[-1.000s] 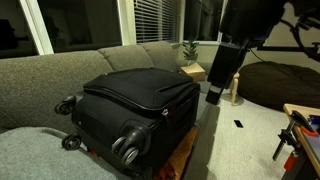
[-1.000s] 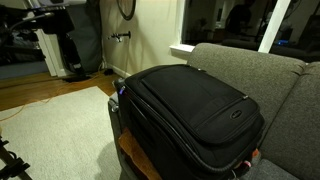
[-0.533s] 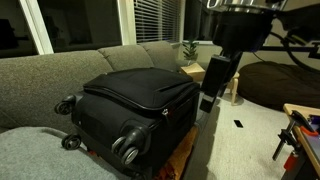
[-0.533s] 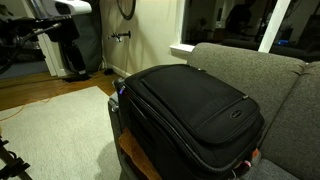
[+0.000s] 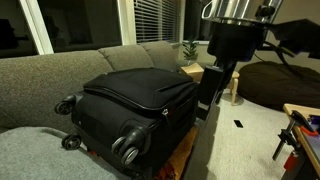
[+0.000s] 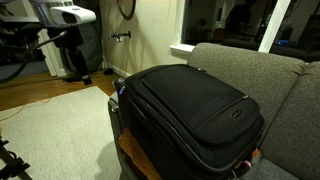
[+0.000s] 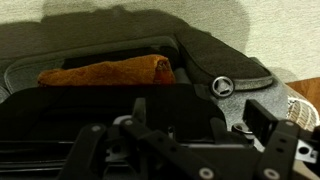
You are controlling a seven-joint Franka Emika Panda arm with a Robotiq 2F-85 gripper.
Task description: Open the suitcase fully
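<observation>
The zipper pull (image 5: 165,112) (image 7: 171,131) of the black suitcase is at the lid's corner above the suitcase's wheel. My gripper will close on it there.
The large black suitcase (image 5: 140,105) lies flat on the grey sofa (image 5: 50,70) with its zippered lid shut and its spinner wheels (image 5: 128,148) facing the camera. It fills the middle of an exterior view (image 6: 195,105). My gripper (image 5: 205,100) hangs from the arm just beside the suitcase's far side edge, apart from it. In the wrist view the gripper (image 7: 200,118) is open and empty above the dark suitcase (image 7: 60,110); a wheel (image 7: 222,85) shows past the fingers.
A dark brown beanbag (image 5: 272,85) lies on the floor behind the arm. A small side table (image 5: 196,72) with a plant (image 5: 188,48) stands by the sofa end. A folded cloth (image 6: 135,160) sits under the suitcase's edge. An orange-brown strip (image 7: 105,72) shows in the wrist view.
The arm has swung in toward the suitcase and the gripper now hangs closer to its side edge. The suitcase has not moved and stays shut.
</observation>
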